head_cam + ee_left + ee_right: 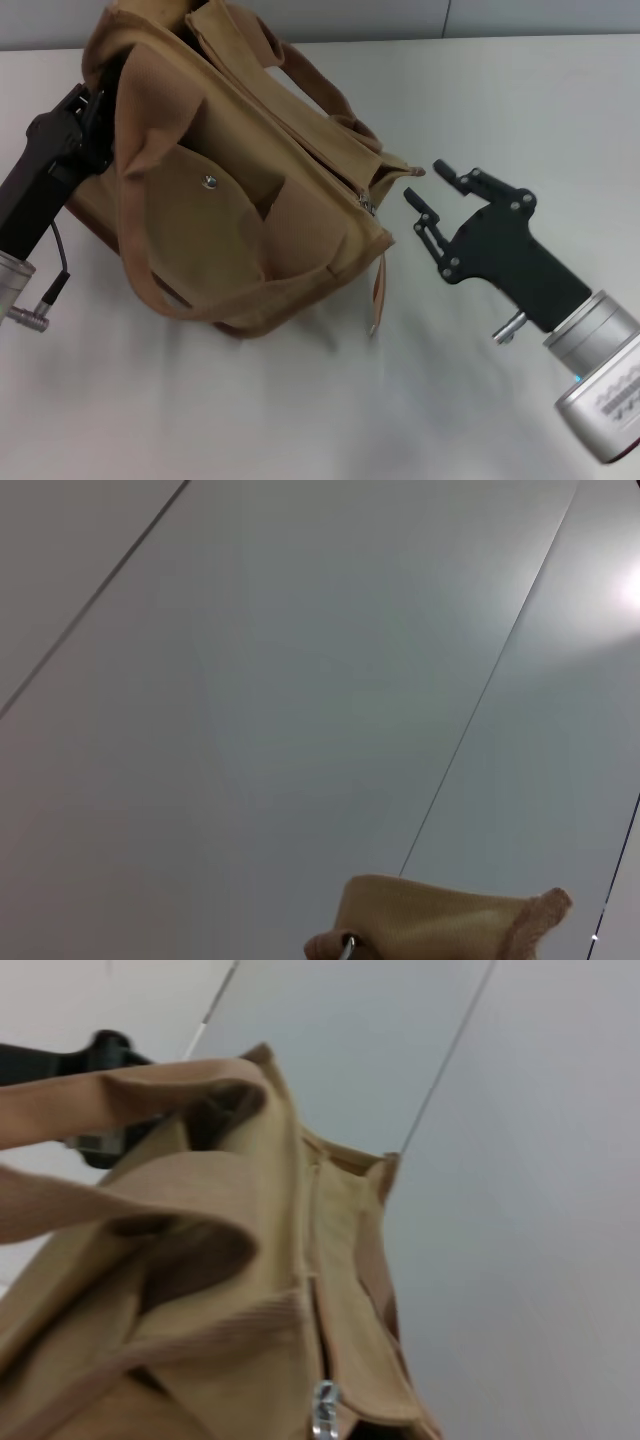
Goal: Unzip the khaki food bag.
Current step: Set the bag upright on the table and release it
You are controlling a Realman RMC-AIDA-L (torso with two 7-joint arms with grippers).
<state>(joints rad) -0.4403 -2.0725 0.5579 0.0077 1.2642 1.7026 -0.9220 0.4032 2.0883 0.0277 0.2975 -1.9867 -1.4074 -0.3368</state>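
Observation:
I need to pinch the fabric tab (pixel 408 171) beside the zipper pull with my right gripper and turn the khaki food bag straight, as it slants from my left gripper.
The khaki food bag (pixel 240 210) hangs tilted above the white table (pixel 250 410) from my left gripper, its front pocket with a metal snap (pixel 210 181) facing up. Its zipper pull (pixel 368 205) sits at the bag's right end and also shows in the right wrist view (pixel 322 1410). My right gripper (pixel 424 181) is open and empty, just right of that end and a short way from the pull. My left gripper (pixel 88 108) is against the bag's left end, its fingertips buried in the fabric and seemingly shut on it. A scrap of khaki fabric (pixel 440 920) shows in the left wrist view.
A thin strap (pixel 378 290) hangs free in the air from the bag's right corner. The two strap handles (pixel 310 75) lie loose across the bag. A cable plug (pixel 48 290) dangles from my left arm. A grey wall (pixel 520 15) runs along the table's far edge.

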